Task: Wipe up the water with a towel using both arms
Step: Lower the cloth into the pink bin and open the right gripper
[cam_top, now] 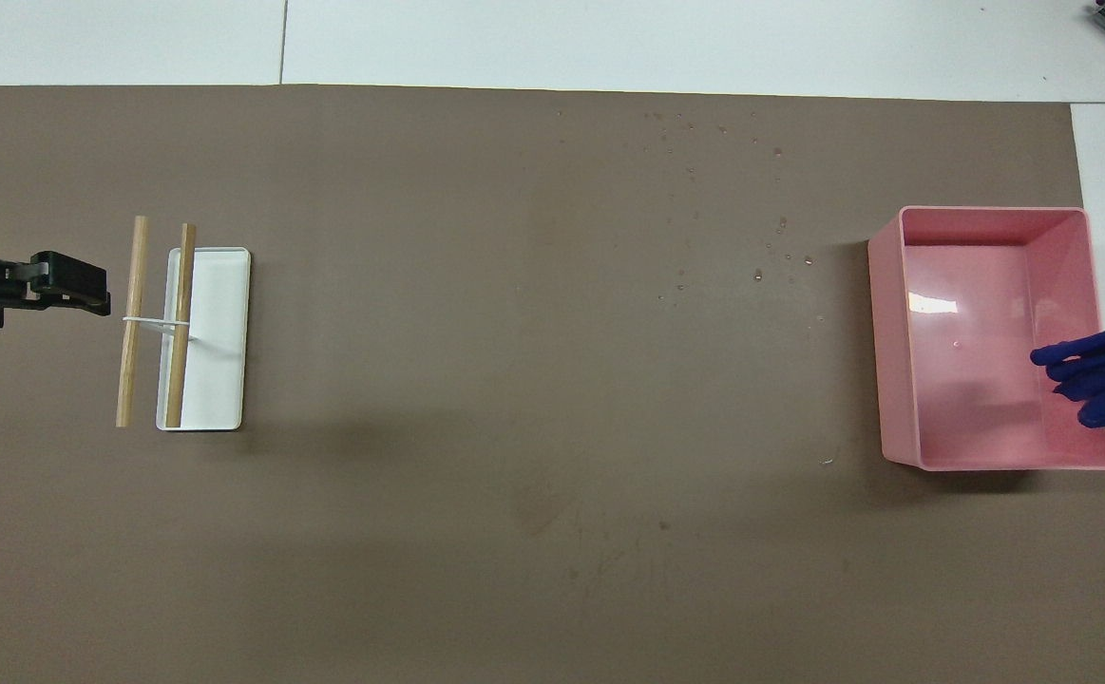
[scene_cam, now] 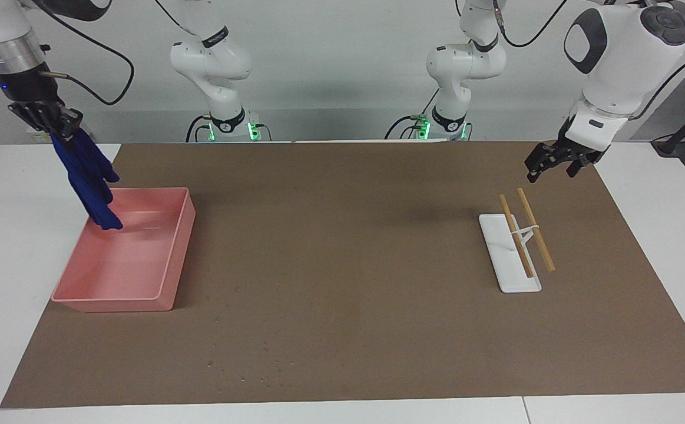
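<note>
My right gripper is going to release the blue towel in the pink tray [cam_top: 953,361] by the side of the tray nearest the water drops.
The blue towel [scene_cam: 90,184] hangs bunched in the air from my right gripper [scene_cam: 45,121], which is shut on its top end. Its lower tip dangles over the pink tray [scene_cam: 180,235], above the tray's wall at the right arm's end of the table. In the overhead view only the towel [cam_top: 1098,375] shows over the tray [cam_top: 880,332]; the right gripper is out of that view. Water drops [cam_top: 761,256] dot the brown mat beside the tray. My left gripper [scene_cam: 549,168] hovers open and holds nothing, by the wooden sticks [scene_cam: 525,235] at the left arm's end.
A white tray [scene_cam: 504,265] lies on the brown mat [scene_cam: 342,265] with two wooden sticks tied together across it. In the overhead view the left gripper [cam_top: 86,285] sits just beside the sticks [cam_top: 134,323] and the white tray [cam_top: 219,332]. More drops [scene_cam: 248,368] speckle the mat farther from the robots.
</note>
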You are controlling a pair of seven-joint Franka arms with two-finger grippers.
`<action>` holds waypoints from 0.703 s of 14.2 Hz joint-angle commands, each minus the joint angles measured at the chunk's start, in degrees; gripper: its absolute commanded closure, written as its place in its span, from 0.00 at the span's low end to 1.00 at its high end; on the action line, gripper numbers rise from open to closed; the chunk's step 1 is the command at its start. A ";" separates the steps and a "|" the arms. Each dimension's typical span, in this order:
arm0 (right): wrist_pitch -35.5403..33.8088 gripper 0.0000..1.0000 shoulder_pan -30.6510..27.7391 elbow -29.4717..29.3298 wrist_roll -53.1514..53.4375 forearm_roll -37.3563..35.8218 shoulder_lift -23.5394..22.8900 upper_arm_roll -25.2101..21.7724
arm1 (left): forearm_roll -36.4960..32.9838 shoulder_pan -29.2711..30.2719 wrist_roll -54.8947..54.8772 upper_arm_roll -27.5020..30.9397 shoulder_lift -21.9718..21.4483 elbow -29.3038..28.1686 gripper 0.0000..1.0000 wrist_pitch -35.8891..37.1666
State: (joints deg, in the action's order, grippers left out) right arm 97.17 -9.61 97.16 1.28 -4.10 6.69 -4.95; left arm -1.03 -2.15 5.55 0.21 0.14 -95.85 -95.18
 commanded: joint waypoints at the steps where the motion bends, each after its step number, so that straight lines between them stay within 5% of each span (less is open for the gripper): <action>1: 6.78 1.00 -0.33 7.57 -0.23 -0.82 0.87 0.81 | -0.73 -0.75 0.16 0.40 -1.46 -1.53 0.00 -1.23; 4: 14.26 1.00 0.81 14.09 2.39 -0.12 -0.87 0.99 | -0.73 -0.66 0.07 0.40 -1.55 -1.71 0.00 -1.41; 10: 22.80 1.00 1.34 17.36 6.01 -0.12 -10.72 0.99 | -0.64 -0.40 0.16 0.40 -1.72 -2.15 0.00 -2.81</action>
State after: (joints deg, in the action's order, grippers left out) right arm 118.15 -8.33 114.71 5.97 -4.07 -1.66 -4.09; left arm -1.03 -2.15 5.55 0.25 0.08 -95.86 -96.56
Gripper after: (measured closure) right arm 0.965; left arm 0.000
